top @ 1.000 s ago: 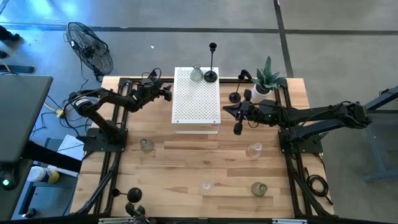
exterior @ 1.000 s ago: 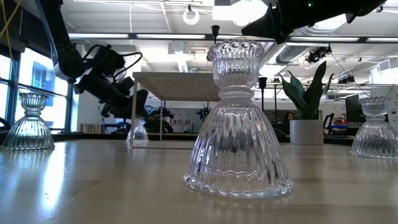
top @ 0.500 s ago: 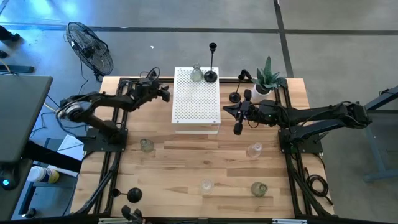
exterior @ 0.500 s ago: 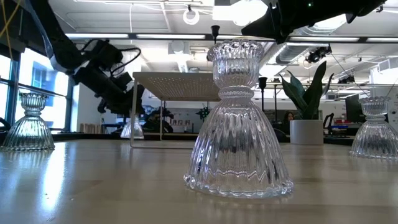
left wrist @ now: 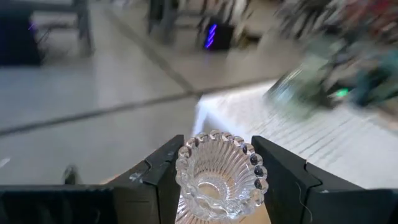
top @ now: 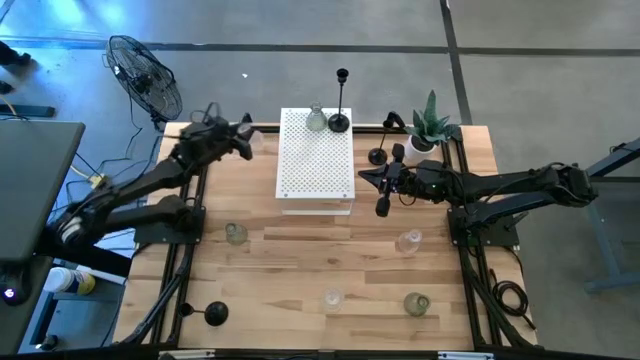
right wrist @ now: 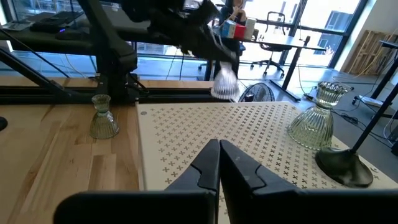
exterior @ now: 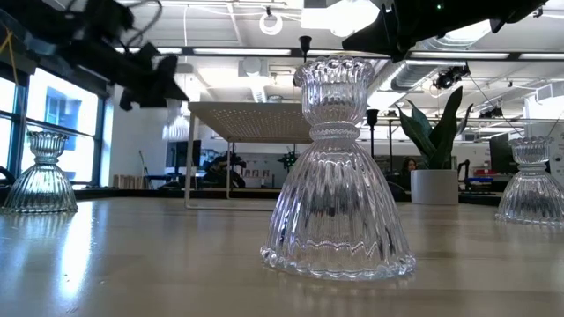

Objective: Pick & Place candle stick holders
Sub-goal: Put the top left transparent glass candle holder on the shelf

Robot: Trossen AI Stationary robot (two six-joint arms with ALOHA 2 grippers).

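My left gripper has a spot to aim for on the white shelf's far corner [top: 299, 118] [left wrist: 252, 117] beside the glass holder. Next, I set the clear glass candle holder down there with it.
My left gripper [top: 246, 139] is raised above the table's far left, beside the white perforated shelf [top: 316, 160]. It is shut on a clear glass candle holder [left wrist: 221, 177]. My right gripper [top: 364, 180] is shut and empty, level, at the shelf's right edge. A tall black holder [top: 340, 120] and a glass holder [top: 316, 120] stand on the shelf's far end. A black holder [top: 378, 156] stands by the plant. Glass holders [top: 236, 233], [top: 409, 240], [top: 333, 298], a greenish one [top: 416, 303] and a black one [top: 215, 313] stand on the table. My left gripper pinches the clear glass holder between its two fingers [left wrist: 163, 180], on opposite sides of its ribbed upper part just below the scalloped rim [left wrist: 186, 163]. The holder's open cup faces back toward the wrist. It is lifted clear of the table.
A spiky green plant in a white pot [top: 428, 128] stands at the far right. Black frame rails [top: 185, 250] run along both sides of the table. A fan [top: 148, 80] stands beyond the far left corner. The wood between the shelf and the near holders is bare.
My left gripper has risen from table height beside the shelf's left edge and gone toward the table's far left corner, carrying the clear glass holder up off the table. The right arm has kept still.
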